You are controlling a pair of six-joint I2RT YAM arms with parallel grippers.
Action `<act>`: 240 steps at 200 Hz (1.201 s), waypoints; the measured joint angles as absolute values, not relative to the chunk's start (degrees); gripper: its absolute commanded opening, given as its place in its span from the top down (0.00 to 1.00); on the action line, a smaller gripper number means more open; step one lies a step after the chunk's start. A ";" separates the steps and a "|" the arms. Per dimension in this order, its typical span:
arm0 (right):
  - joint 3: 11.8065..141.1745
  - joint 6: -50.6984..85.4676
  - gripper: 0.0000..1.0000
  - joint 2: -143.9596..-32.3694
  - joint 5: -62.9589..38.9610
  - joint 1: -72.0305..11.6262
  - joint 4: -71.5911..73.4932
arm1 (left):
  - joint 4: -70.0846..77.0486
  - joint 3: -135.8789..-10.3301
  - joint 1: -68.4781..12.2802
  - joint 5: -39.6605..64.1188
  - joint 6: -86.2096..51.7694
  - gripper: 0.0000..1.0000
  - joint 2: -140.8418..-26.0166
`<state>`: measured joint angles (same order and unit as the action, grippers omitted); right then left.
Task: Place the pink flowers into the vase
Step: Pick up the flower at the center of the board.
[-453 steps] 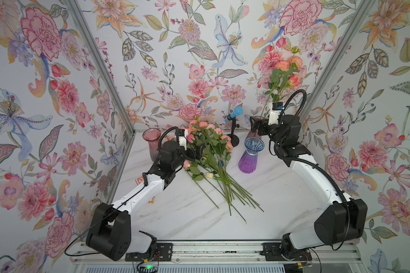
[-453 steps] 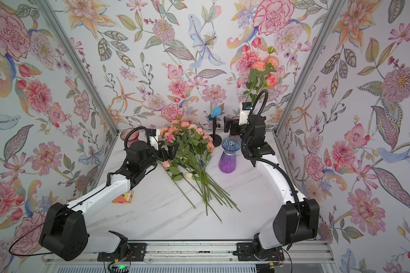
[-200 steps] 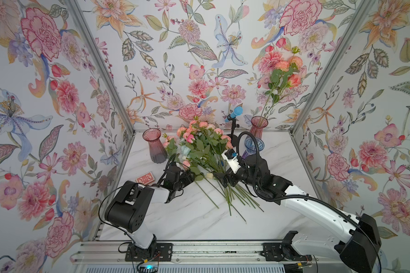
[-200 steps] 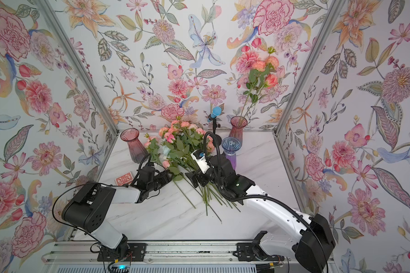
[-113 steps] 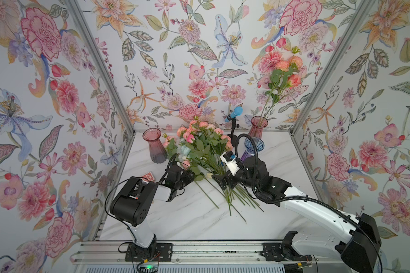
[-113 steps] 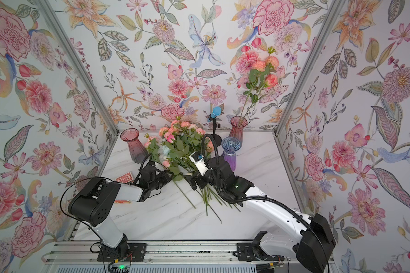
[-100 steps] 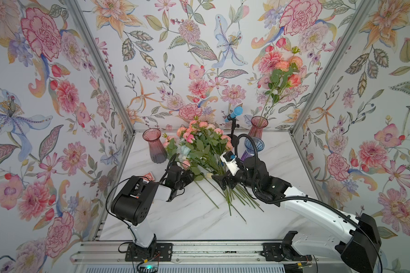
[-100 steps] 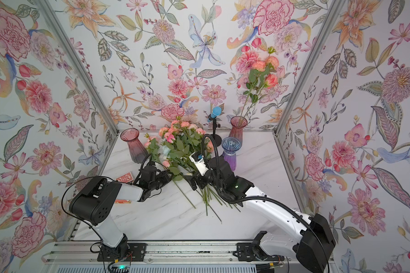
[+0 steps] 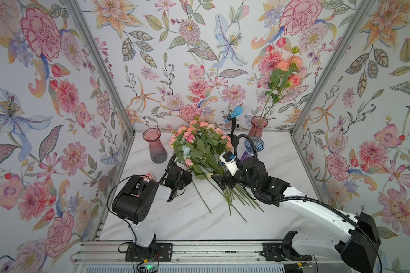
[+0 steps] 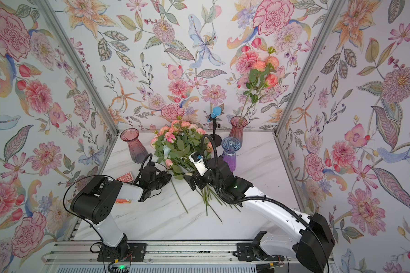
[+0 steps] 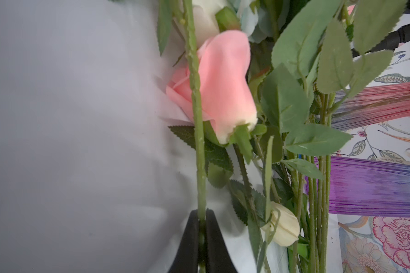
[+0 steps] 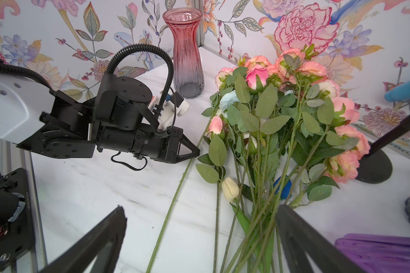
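Observation:
The robot's right gripper should close on the upper stem (image 9: 185,164) (image 12: 208,122) of the pink flower in its left gripper, between the left gripper's fingers and the blooms.
The pink flowers (image 9: 199,141) (image 10: 178,141) lie as a leafy bunch on the marble table, blooms toward the back wall. My left gripper (image 9: 187,177) (image 10: 167,178) (image 11: 201,236) is shut on one long green stem (image 12: 175,201) at the bunch's left edge. That stem runs past a pink rose bud (image 11: 220,87); which bloom it carries I cannot tell. My right gripper (image 9: 219,182) (image 12: 199,236) hangs open over the bunch's stems. More pink blooms (image 9: 282,71) stand in the pink vase (image 9: 258,127) at the back right. An empty pink-grey vase (image 9: 155,146) (image 12: 187,59) stands back left.
A blue-purple vase (image 9: 252,147) (image 10: 231,151) stands right behind my right arm. A black stand with a blue head (image 9: 233,113) is behind the bunch. A red card pack (image 10: 124,177) lies by my left arm. A white bud (image 12: 230,189) and a pale-blue bloom (image 12: 227,101) are mixed into the bunch.
My left gripper's jaws have closed onto the green stem. Its elbow has swung forward a little. My right gripper has moved, still open, only slightly left over the stems.

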<state>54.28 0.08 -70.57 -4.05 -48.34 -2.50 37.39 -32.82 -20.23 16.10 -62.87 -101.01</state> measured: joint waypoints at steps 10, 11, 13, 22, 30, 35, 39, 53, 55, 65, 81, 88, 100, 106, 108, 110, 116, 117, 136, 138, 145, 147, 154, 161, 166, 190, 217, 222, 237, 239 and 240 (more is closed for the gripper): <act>54.26 0.14 0.01 -70.89 -4.03 -48.53 -2.28 | 37.39 -32.82 -20.25 16.10 -62.87 1.00 -101.01; 54.26 0.16 0.01 -70.91 -4.03 -48.56 -2.28 | 37.39 -32.82 -20.25 16.10 -62.87 1.00 -101.01; 54.26 0.25 0.01 -70.96 -4.03 -48.60 -2.28 | 37.39 -32.82 -20.25 16.10 -62.87 1.00 -101.01; 54.24 0.27 0.01 -71.16 -4.01 -48.69 -2.33 | 37.36 -32.82 -20.23 16.12 -62.87 1.00 -100.99; 54.24 0.30 0.00 -71.29 -4.01 -48.69 -2.33 | 37.32 -32.82 -20.14 16.14 -62.85 1.00 -100.88; 54.22 0.32 0.01 -71.37 -4.01 -48.69 -2.35 | 37.26 -32.82 -20.14 16.14 -62.83 1.00 -100.71; 54.22 0.36 0.01 -71.40 -3.99 -48.69 -2.35 | 37.17 -32.82 -20.14 16.16 -62.83 1.00 -100.51; 54.22 0.49 0.01 -71.64 -3.99 -48.69 -2.33 | 36.86 -32.82 -20.14 16.23 -62.76 1.00 -99.26; 54.22 0.51 0.00 -71.70 -3.99 -48.69 -2.35 | 36.80 -32.82 -20.14 16.23 -62.72 1.00 -99.09; 54.24 0.71 0.01 -71.94 -3.99 -48.69 -2.33 | 36.71 -32.82 -20.14 16.25 -62.35 1.00 -97.86; 54.22 1.06 0.01 -72.36 -4.01 -48.64 -2.35 | 36.47 -32.86 -20.14 16.25 -61.56 1.00 -95.81; 54.22 1.30 0.01 -72.49 -4.03 -48.49 -2.35 | 36.18 -32.91 -20.14 16.23 -60.95 1.00 -94.76; 54.24 1.72 0.01 -72.66 -4.05 -48.16 -2.35 | 35.79 -32.93 -20.14 16.19 -60.05 1.00 -93.14; 54.26 1.98 0.00 -72.75 -4.08 -47.83 -2.37 | 35.59 -32.99 -20.14 16.14 -59.29 1.00 -92.31; 54.28 2.07 0.01 -72.77 -4.05 -47.75 -2.37 | 35.55 -32.99 -20.14 16.10 -59.11 1.00 -92.05; 54.30 2.20 0.01 -72.77 -4.08 -47.59 -2.44 | 35.38 -33.04 -20.14 16.08 -58.85 1.00 -91.72; 54.39 2.46 0.01 -72.86 -4.14 -47.11 -2.48 | 34.68 -33.10 -20.14 16.03 -58.02 1.00 -90.65; 54.43 2.50 0.01 -72.88 -4.16 -47.05 -2.50 | 34.61 -33.12 -20.14 16.03 -57.95 1.00 -90.54; 55.75 3.53 0.01 -73.36 -4.34 -45.15 -3.44 | 32.75 -33.74 -20.14 15.86 -55.37 1.00 -87.24; 55.99 3.62 0.01 -73.45 -4.38 -44.95 -3.55 | 32.56 -33.87 -20.14 15.86 -55.13 1.00 -86.98; 56.93 3.90 0.00 -73.82 -4.51 -44.29 -3.86 | 31.83 -34.48 -20.14 15.84 -54.15 1.00 -86.11; 57.21 3.97 0.00 -73.95 -4.51 -44.12 -3.88 | 31.62 -34.68 -20.14 15.84 -53.80 1.00 -85.86; 58.26 4.14 0.01 -74.39 -4.54 -43.55 -4.08 | 30.83 -35.46 -20.14 15.84 -52.80 1.00 -85.17; 59.48 4.34 0.01 -74.87 -4.56 -42.96 -4.36 | 29.82 -36.47 -20.14 15.84 -51.64 1.00 -84.55; 60.29 4.38 0.01 -75.18 -4.60 -42.63 -4.58 | 29.08 -37.19 -20.14 15.86 -51.00 1.00 -84.27; 65.01 4.60 0.01 -77.28 -4.97 -41.25 -5.98 | 24.25 -42.26 -20.14 15.81 -47.40 1.00 -82.87; 70.65 5.02 0.01 -80.05 -5.39 -39.90 -7.55 | 19.11 -49.58 -20.14 15.70 -42.72 1.00 -81.67; 71.64 5.08 0.01 -80.62 -5.45 -39.72 -7.62 | 18.79 -50.78 -20.14 15.66 -41.69 1.00 -81.47; 74.89 5.56 0.01 -82.59 -5.87 -39.24 -8.34 | 18.46 -53.74 -20.14 15.90 -38.24 1.00 -80.88; 75.35 5.69 0.01 -82.85 -5.89 -39.20 -8.36 | 18.50 -53.98 -20.14 15.94 -37.85 1.00 -80.75; 75.66 5.69 0.01 -83.07 -5.93 -39.18 -8.36 | 18.50 -54.06 -20.14 15.94 -37.71 1.00 -80.73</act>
<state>75.66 5.69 -83.07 -5.93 -39.18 -8.36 18.50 -54.06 -20.14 15.94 -37.71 -80.73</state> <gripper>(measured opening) 0.994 0.079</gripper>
